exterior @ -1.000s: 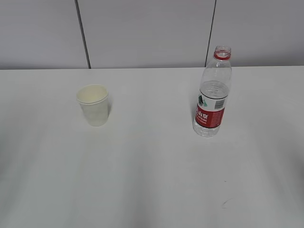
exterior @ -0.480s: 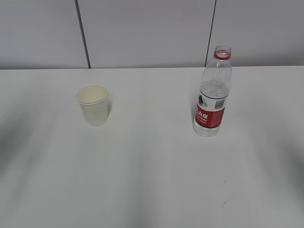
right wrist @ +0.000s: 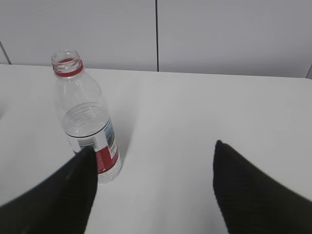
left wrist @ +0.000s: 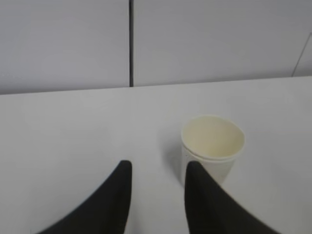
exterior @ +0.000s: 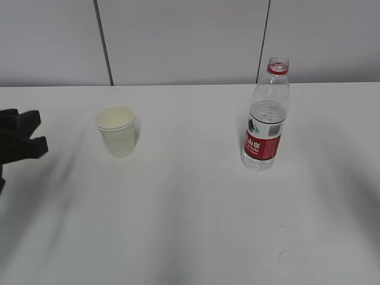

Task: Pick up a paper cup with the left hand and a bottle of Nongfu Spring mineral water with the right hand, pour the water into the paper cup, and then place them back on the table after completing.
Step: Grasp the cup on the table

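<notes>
The cream paper cup is next for my left gripper, which should move to it and close on the middle of its body (exterior: 120, 139) (left wrist: 208, 169), below the cup's rim.
A cream paper cup (exterior: 116, 130) stands upright and empty on the white table (exterior: 190, 225), left of centre. An uncapped Nongfu Spring bottle (exterior: 266, 119) with a red label stands at the right, with clear water (exterior: 267, 114) up to just above the label. My left gripper (exterior: 37, 132) is open and empty at the far left edge, apart from the cup. In the left wrist view the cup (left wrist: 213, 146) stands just beyond and right of the left gripper (left wrist: 157, 168). My right gripper (right wrist: 153, 146) is wide open and empty; the bottle (right wrist: 85, 117) stands by its left finger (right wrist: 78, 185).
A grey panelled wall (exterior: 190, 41) runs behind the table's far edge. A small dark scuff mark (exterior: 284, 253) lies on the table at the front right. The right gripper is out of the exterior view.
My left gripper has come into the exterior view from the left edge, towards the cup. The cup and bottle have not moved.
</notes>
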